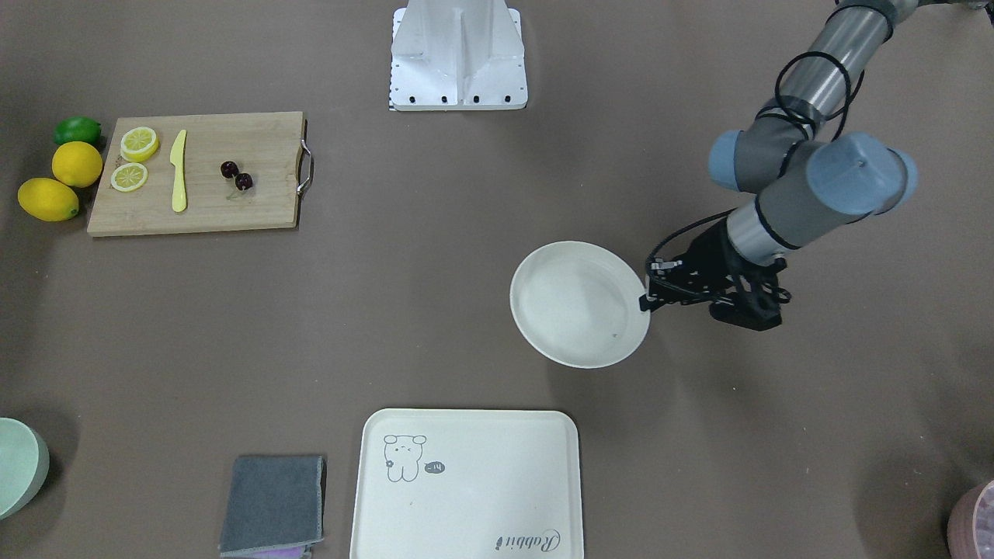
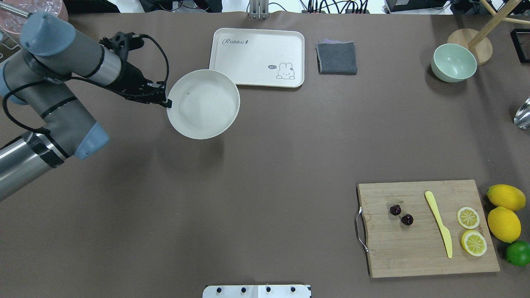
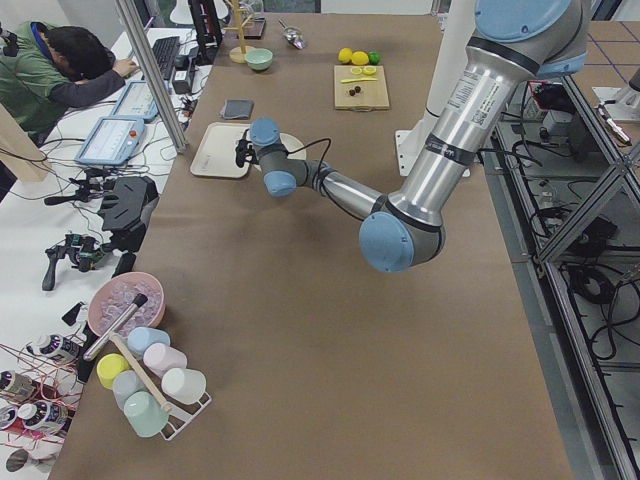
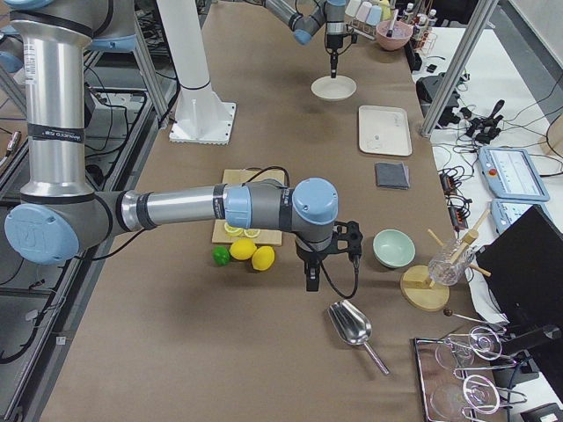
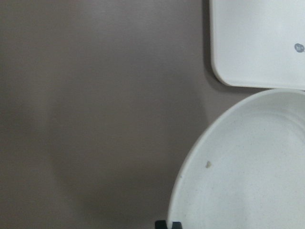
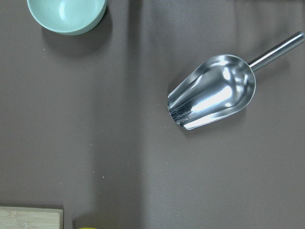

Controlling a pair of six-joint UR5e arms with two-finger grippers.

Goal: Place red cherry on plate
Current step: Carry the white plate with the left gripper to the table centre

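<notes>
My left gripper is to let go of the plate on the bare table (image 1: pixel 467 272), setting it down between the white base of the stand and the rabbit tray.
The red cherry (image 2: pixel 401 215) is one of a dark glossy pair lying on the wooden cutting board (image 2: pixel 414 256), right of the yellow knife in the front-facing view. The plate (image 2: pixel 203 103) is round, cream-white and holds nothing; it is held up off the table near the tray. My left gripper (image 2: pixel 167 102) is shut on the plate's rim at its left edge, and the gripper (image 1: pixel 646 299) shows the same grip from the front. My right gripper (image 4: pixel 310 277) hangs past the lemons, far from the cherry; it is open.
Two lemon slices (image 2: pixel 471 229) and a yellow knife (image 2: pixel 439 223) share the board. Whole lemons (image 2: pixel 503 211) and a lime (image 2: pixel 518 252) lie beside it. A rabbit tray (image 2: pixel 256 56), grey cloth (image 2: pixel 336 58), green bowl (image 2: pixel 453 62) and metal scoop (image 6: pixel 214 93) are around.
</notes>
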